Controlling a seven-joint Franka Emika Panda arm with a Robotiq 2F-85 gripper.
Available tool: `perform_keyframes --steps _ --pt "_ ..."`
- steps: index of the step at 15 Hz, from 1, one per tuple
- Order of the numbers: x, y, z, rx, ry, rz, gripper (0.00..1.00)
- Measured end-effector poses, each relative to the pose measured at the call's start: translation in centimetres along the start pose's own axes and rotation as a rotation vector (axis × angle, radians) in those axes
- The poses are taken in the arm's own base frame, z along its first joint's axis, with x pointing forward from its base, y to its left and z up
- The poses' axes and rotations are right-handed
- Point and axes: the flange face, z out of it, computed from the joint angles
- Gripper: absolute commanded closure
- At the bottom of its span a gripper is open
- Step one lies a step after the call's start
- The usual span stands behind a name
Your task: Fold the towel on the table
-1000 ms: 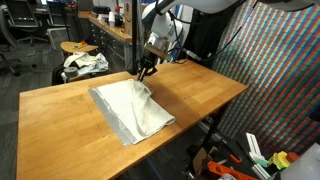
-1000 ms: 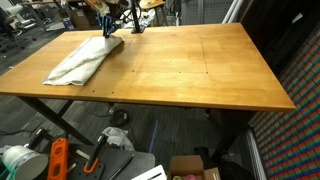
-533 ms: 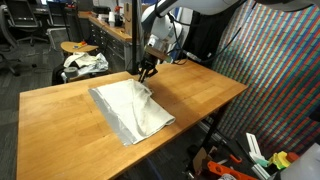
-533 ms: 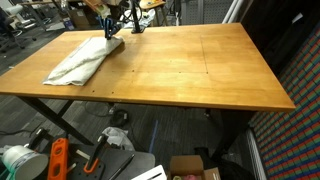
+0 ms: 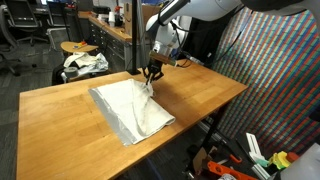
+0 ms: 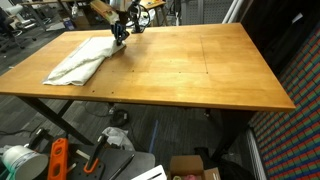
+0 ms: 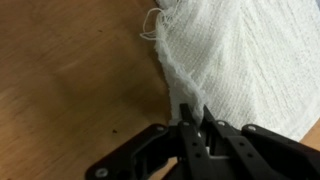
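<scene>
I will open my gripper, as it pinches the towel's edge short of its loose thread, and take the frayed edge nearer that thread (image 7: 168, 52) before I fold the towel over.
The towel (image 5: 130, 108) lies spread on the table (image 5: 60, 120), a white-grey cloth with a greyer band along its near edge. In an exterior view it looks bunched and elongated, the towel (image 6: 80, 62) near the table's (image 6: 190, 70) far corner. My gripper (image 5: 151, 77) is at the towel's far corner and lifts it slightly. In the wrist view the gripper (image 7: 195, 118) is shut on a pinched fold of the towel (image 7: 240, 55), whose frayed edge runs up over bare wood. Over the same corner, the gripper (image 6: 120, 35) hangs down.
A round wooden stool (image 5: 78, 47) with a white-and-dark fabric bundle (image 5: 85, 64) stands behind the table. Tools and boxes (image 6: 60, 158) lie on the floor below the front edge. A colourful patterned wall (image 5: 280, 70) is to one side.
The gripper has shifted slightly along the table with the towel's corner, bringing that corner a little lower. Its grip has stayed shut.
</scene>
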Motion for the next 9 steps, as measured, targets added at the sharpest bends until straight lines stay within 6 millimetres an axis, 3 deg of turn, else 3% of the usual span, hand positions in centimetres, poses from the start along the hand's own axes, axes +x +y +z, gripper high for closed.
perform_keyframes --steps 2,3,5,9 --pt "0.3 0.7 0.2 -0.006 0.001 0.018 0.83" --pt "0.5 0.9 0.2 -0.007 0.000 0.025 0.57" --pt "0.6 1.3 0.3 -0.008 -0.003 0.038 0.53" --pt "0.4 1.9 0.7 -0.018 -0.044 0.048 0.23"
